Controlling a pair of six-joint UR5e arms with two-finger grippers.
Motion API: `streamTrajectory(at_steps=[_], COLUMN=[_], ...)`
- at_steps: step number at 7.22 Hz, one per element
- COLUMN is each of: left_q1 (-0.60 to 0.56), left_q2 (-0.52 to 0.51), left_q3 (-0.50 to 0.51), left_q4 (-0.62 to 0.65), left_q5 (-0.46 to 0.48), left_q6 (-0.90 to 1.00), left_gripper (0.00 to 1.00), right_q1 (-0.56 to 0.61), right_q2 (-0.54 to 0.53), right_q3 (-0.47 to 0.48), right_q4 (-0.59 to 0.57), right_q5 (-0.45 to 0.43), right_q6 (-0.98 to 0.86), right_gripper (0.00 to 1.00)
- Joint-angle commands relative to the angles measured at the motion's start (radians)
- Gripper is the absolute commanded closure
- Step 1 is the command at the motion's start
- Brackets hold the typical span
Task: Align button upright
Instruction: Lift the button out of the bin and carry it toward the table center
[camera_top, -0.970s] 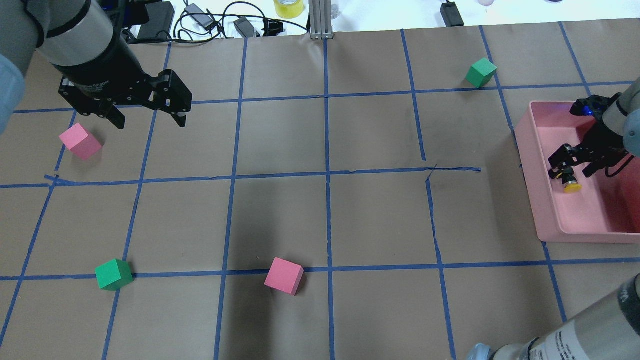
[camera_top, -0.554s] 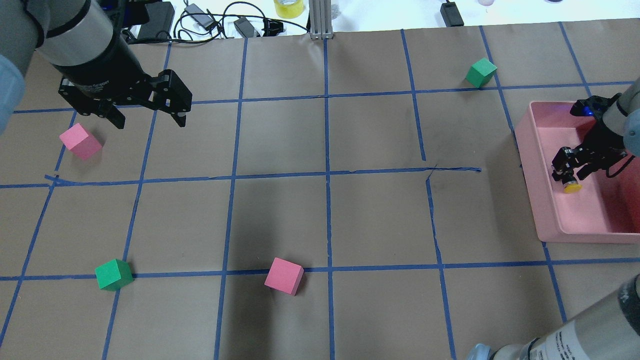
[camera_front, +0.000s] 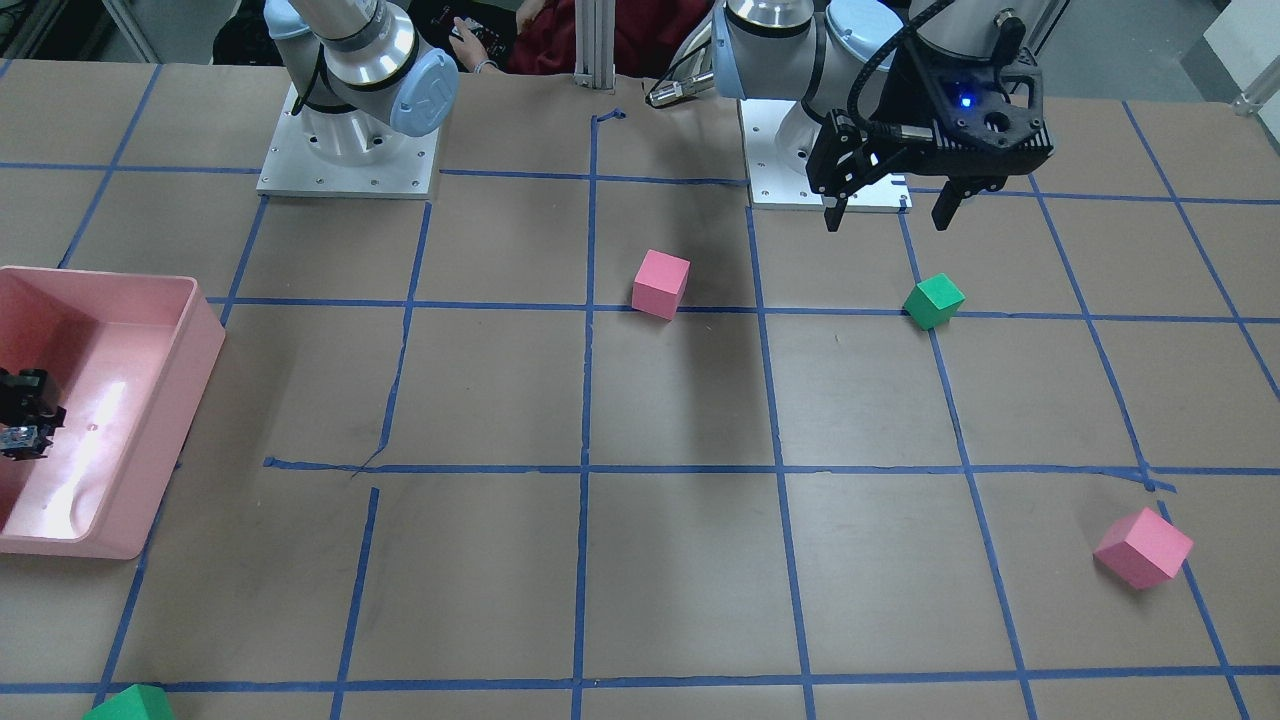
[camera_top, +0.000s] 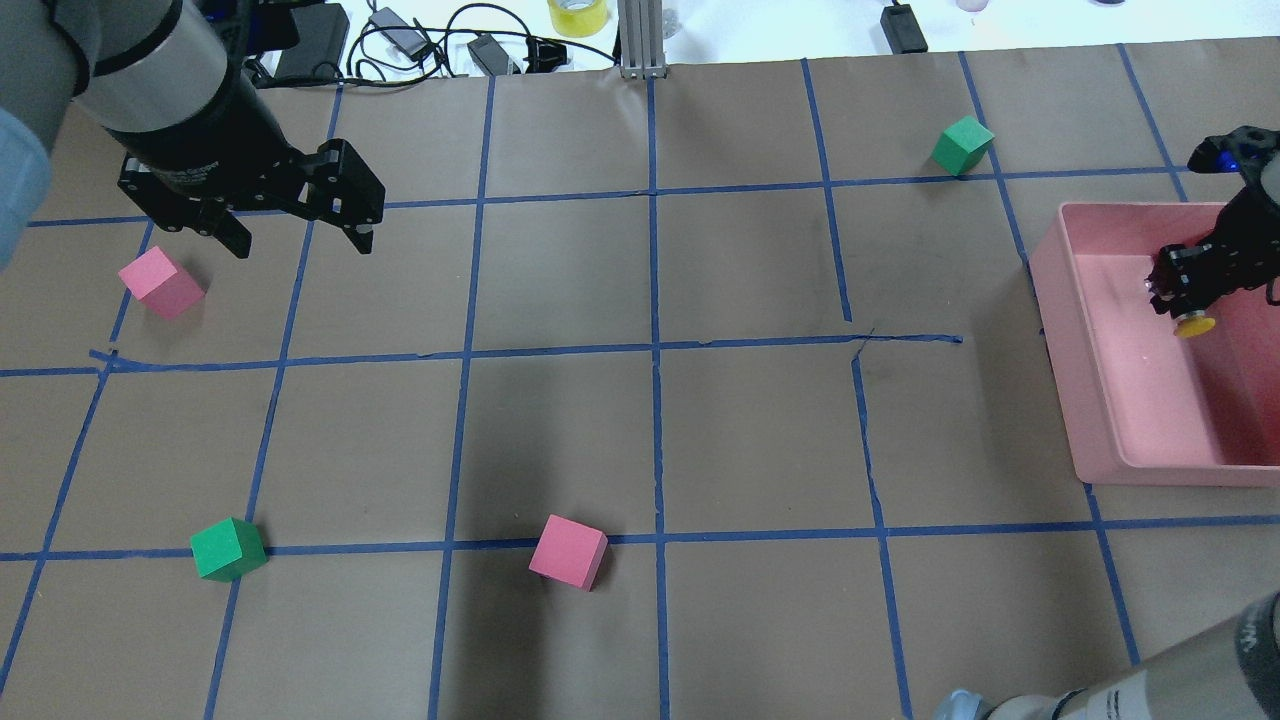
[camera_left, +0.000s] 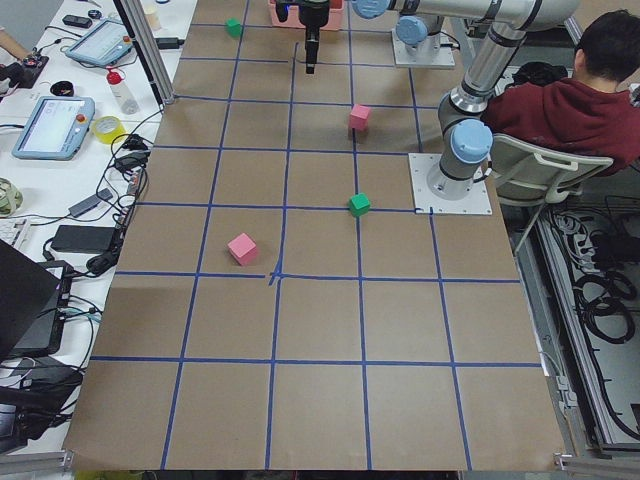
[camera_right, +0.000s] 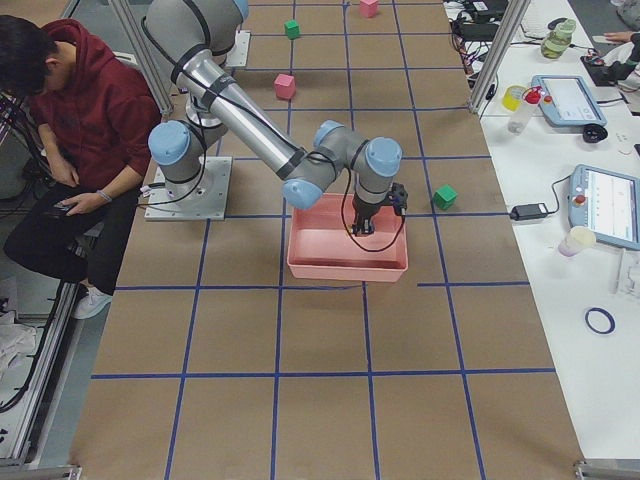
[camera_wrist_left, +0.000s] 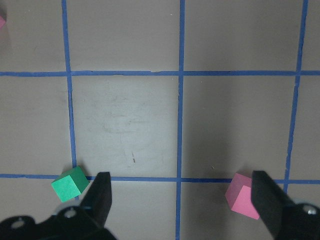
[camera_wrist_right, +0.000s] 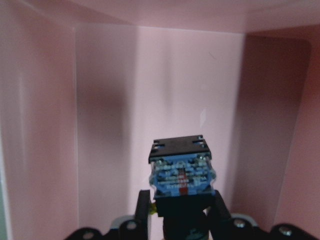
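Note:
The button, now held above the pink bin's floor, will go down from my right gripper close beside the table's middle blue tape line (camera_front: 609, 529), on the side where the pink cubes are.
The button (camera_top: 1194, 325) has a yellow cap and a black body. My right gripper (camera_top: 1180, 292) is shut on it and holds it above the floor of the pink bin (camera_top: 1110, 400), near the bin's far end. In the right wrist view the button's blue-and-grey contact block (camera_wrist_right: 182, 170) sticks out past the fingers (camera_wrist_right: 144, 212), with the cap hidden. The held button also shows at the left edge of the front view (camera_front: 18, 437). My left gripper (camera_top: 300, 235) is open and empty over the table's far left.
A pink cube (camera_top: 160, 283) lies just below my left gripper. A green cube (camera_top: 228, 549) and a pink cube (camera_top: 568, 552) sit near the front. A green cube (camera_top: 963, 144) sits far right. Cables lie beyond the far edge.
My right gripper has shut on the button and carried it toward the bin's far end, higher up. My left arm has not moved.

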Motion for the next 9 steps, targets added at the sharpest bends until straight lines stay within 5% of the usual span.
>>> streamTrajectory(at_steps=[1,5,6,9], left_q1=[0.0,0.0,0.0,0.0], left_q2=[0.0,0.0,0.001,0.001], left_q3=[0.0,-0.002,-0.002,-0.002], left_q4=[0.0,0.0,0.0,0.0], left_q5=[0.0,0.0,0.0,0.002], left_q6=[-0.001,-0.001,-0.001,-0.001], left_gripper=[0.0,0.0,0.0,0.0], right_q1=[0.051,0.346,0.428,0.652], right_q2=[-0.034,-0.06,-0.053,0.051], right_q3=[-0.097,-0.122,-0.122,-0.123], right_q4=[0.1,0.122,0.101,-0.03], right_q5=[0.002,0.019,0.112,0.11], right_q6=[0.022,0.352,0.438,0.694], right_gripper=[1.0,1.0,1.0,1.0])
